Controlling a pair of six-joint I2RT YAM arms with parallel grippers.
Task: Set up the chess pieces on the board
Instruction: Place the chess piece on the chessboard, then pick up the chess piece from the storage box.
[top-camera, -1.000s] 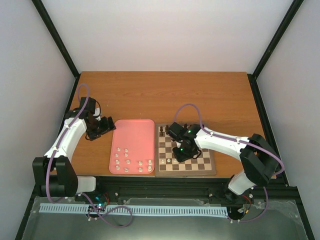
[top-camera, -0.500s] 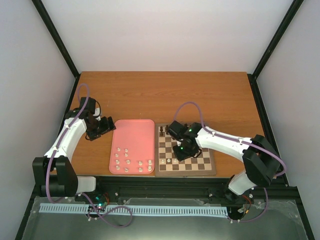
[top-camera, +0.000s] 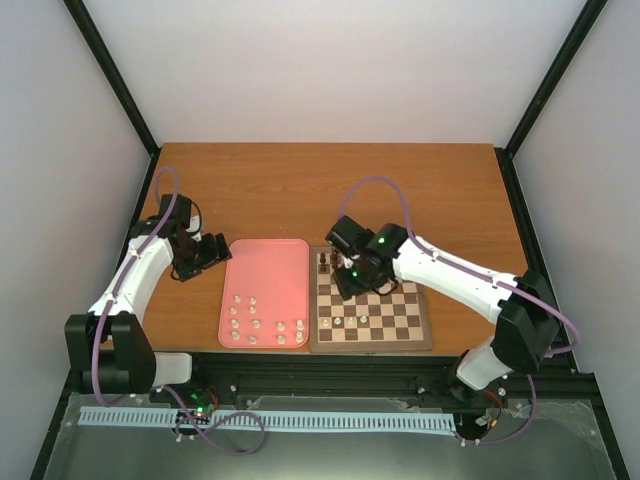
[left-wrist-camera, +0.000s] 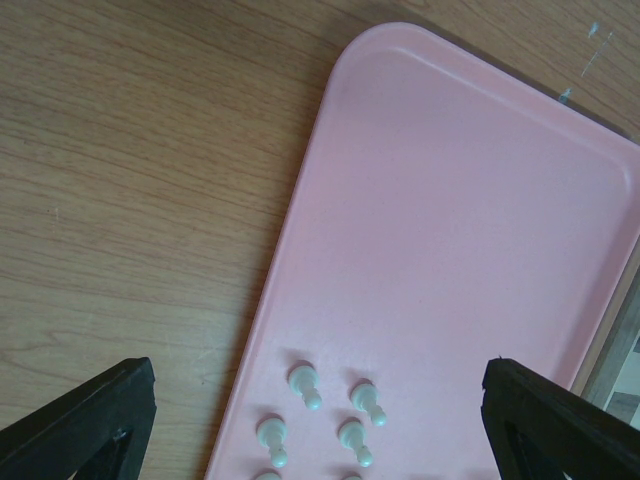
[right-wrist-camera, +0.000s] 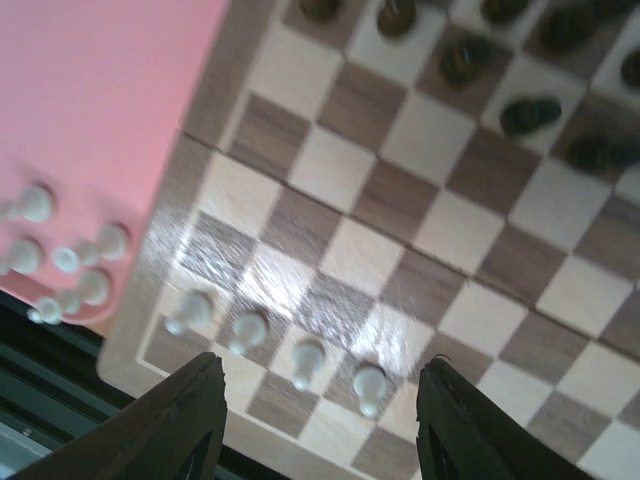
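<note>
The white piece in the pink tray's farthest row, on the tray's side toward the board, should next have its upper body (top-camera: 252, 299) gripped by my right gripper.
The board (top-camera: 400, 322) lies right of the pink tray (top-camera: 268, 270). Several white chess pieces (right-wrist-camera: 307, 360) stand in a row on its near-left squares, also visible from above as pale chess pieces (top-camera: 338, 323). My right gripper (right-wrist-camera: 322, 372) hovers above that row, open, with nothing between its fingers; from above the right gripper (top-camera: 349, 281) hangs over the board's left half. More white pieces (left-wrist-camera: 305, 385) stand in the tray's near end (top-camera: 255, 325). My left gripper (left-wrist-camera: 318, 368) is open and empty, held over the tray's left edge (left-wrist-camera: 300, 230).
Dark brown pieces (right-wrist-camera: 465, 55) fill the board's far rows (top-camera: 325, 262). The left gripper (top-camera: 210, 250) hovers beside the tray's far-left corner. Black frame posts border the wooden table (top-camera: 330, 190) at both sides, and a rail runs along its near edge.
My right gripper has opened, leaving a white piece standing on the board's near row, and has drawn up and back toward the board's far left. The left arm has not moved.
</note>
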